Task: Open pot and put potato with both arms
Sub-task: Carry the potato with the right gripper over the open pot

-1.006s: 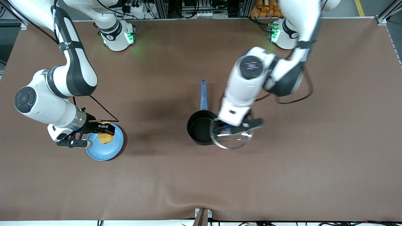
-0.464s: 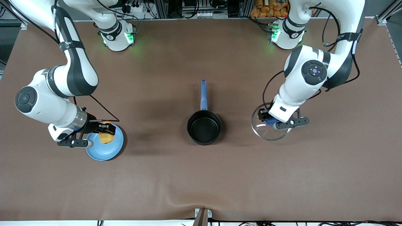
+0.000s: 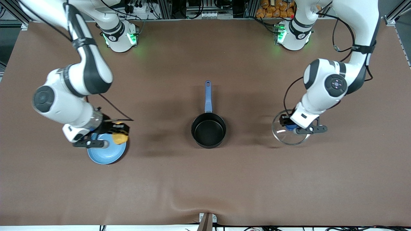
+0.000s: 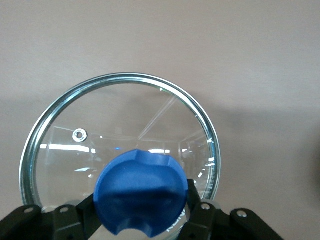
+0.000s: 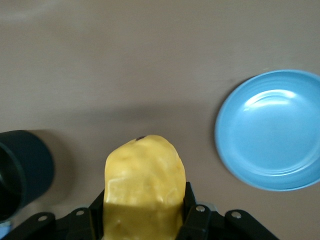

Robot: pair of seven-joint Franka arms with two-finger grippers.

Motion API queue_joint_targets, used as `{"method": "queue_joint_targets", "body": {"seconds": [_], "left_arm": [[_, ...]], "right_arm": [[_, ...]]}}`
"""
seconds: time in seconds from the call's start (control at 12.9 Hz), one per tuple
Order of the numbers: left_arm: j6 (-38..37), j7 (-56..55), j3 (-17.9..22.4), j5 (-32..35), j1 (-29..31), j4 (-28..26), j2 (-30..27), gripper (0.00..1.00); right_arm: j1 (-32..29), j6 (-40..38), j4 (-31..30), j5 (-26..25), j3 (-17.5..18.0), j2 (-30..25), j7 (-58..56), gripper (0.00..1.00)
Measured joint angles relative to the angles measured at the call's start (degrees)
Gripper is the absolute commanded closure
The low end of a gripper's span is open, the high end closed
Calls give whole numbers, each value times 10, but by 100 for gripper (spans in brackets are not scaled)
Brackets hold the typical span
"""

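The robot's left gripper needs to release the glass lid on the brown table mat (image 3: 285,136) just below it, next to the black pot.
The black pot (image 3: 208,130) stands open at the table's middle, its blue handle (image 3: 208,96) pointing toward the robots' bases. My right gripper (image 3: 119,134) is shut on the yellow potato (image 3: 119,138) and holds it in the air over the edge of the blue plate (image 3: 104,154). In the right wrist view the potato (image 5: 144,190) sits between the fingers, with the plate (image 5: 272,130) and part of the pot (image 5: 22,167) below. My left gripper (image 3: 290,126) is shut on the blue knob (image 4: 142,192) of the glass lid (image 3: 290,132), toward the left arm's end of the table.
The brown table mat (image 3: 205,179) is bare around the pot. A small metal bracket (image 3: 207,219) sits at the table's edge nearest the front camera. The arm bases (image 3: 120,37) stand along the table's edge at the robots' side.
My left arm has carried the lid from over the pot toward its own end of the table. My right gripper has moved the held potato slightly toward the pot.
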Motion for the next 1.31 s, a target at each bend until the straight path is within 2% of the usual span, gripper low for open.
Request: {"method": "queue_joint_targets", "body": {"seconds": [0.23,0.31,0.39,0.46,0.62,0.7,0.77,0.85,1.01,1.31], "left_arm": [[45,20,-1,0,17,0,36,86],[57,20,-2,0,17,0,48,80],[67,20,-5,0,16,0,58,68],[75,20,-6,0,16,0,68,47],[81,20,-7,0,16,0,82,45],[81,20,-7,0,16,0,85,40],[82,20,-8,0,16,0,87,26],[83,20,-7,0,16,0,88,24],[84,20,-7,0,16,2,87,7],[84,20,-8,0,16,7,82,1]], "right_arm": [[76,6,24,-1,1,2,91,97],[103,11,34,-2,0,8,119,97],[128,22,44,-8,0,19,141,98],[152,36,57,-23,0,37,160,98],[188,55,99,-56,-1,90,192,99],[202,62,130,-68,-1,124,201,99],[215,72,162,-73,-2,156,203,99],[225,91,186,-75,-3,184,204,99],[239,137,208,-80,-5,224,203,100],[258,160,227,-92,-5,275,203,100]]}}
